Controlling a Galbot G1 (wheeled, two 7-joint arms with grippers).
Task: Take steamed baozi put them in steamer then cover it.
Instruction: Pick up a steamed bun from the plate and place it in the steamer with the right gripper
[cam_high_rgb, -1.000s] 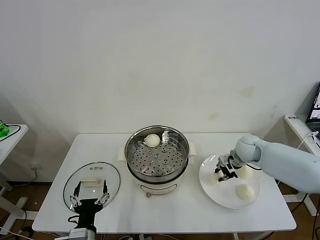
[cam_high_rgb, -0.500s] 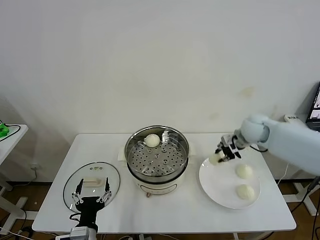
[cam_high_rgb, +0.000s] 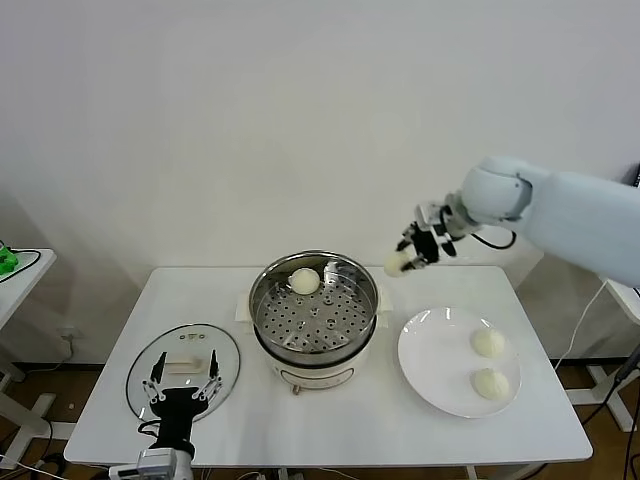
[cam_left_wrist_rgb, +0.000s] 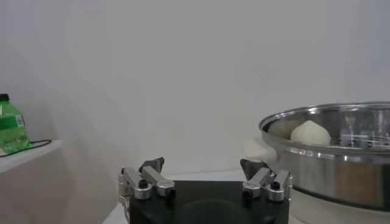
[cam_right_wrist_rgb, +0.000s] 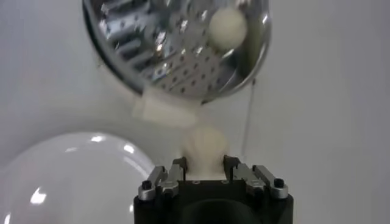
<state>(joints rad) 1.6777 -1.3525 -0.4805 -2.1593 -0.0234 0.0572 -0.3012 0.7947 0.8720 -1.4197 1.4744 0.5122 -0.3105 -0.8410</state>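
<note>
Next, I release the baozi on the perforated tray (cam_high_rgb: 276, 312), beside the steamer's rim facing the glass lid, with my right gripper.
The steel steamer (cam_high_rgb: 315, 310) stands mid-table on its cream base, with one steamed baozi (cam_high_rgb: 304, 281) on the perforated tray at the back left. My right gripper (cam_high_rgb: 406, 258) hangs in the air just right of the steamer's rim, shut on another baozi (cam_right_wrist_rgb: 203, 146). Two more baozi (cam_high_rgb: 488, 342) (cam_high_rgb: 489, 383) lie on the white plate (cam_high_rgb: 436, 350). The glass lid (cam_high_rgb: 160, 382) rests flat at the front left. My left gripper (cam_high_rgb: 181, 389) waits open over the lid's near edge, holding nothing. The left wrist view shows the steamer (cam_left_wrist_rgb: 332, 158) from the side with its baozi (cam_left_wrist_rgb: 309, 132).
The steamer's cream side handle (cam_right_wrist_rgb: 163, 109) juts toward the plate, below my right gripper. A green bottle (cam_left_wrist_rgb: 11, 126) stands on a side table at the far left. The wall runs close behind the table.
My right gripper has lifted a baozi off the plate and carried it up and leftward to beside the steamer. Two baozi stay on the plate. The left arm has barely moved.
</note>
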